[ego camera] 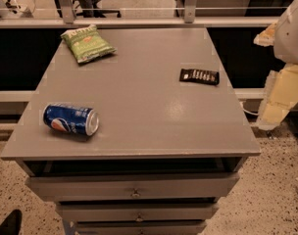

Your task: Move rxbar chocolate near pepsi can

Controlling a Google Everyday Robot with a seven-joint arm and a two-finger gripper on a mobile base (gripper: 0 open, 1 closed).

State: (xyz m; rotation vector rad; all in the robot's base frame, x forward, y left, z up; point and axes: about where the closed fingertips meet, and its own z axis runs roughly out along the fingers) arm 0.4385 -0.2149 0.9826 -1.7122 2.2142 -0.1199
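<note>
I will next use my gripper to grab the end of the rxbar chocolate (pixel 211 78) that is farther away from the pepsi can.
The rxbar chocolate (pixel 199 76), a flat black wrapper with white lettering, lies on the right side of the grey table top (pixel 149 92). The pepsi can (pixel 70 119), blue with a silver top, lies on its side near the front left corner. My arm and gripper (pixel 279 99) are beyond the table's right edge, to the right of the rxbar and apart from it. The gripper holds nothing that I can see.
A green chip bag (pixel 86 43) lies at the back left of the table. The table has drawers (pixel 135 187) at the front. A railing (pixel 139 21) runs behind the table. Speckled floor shows at the right and left.
</note>
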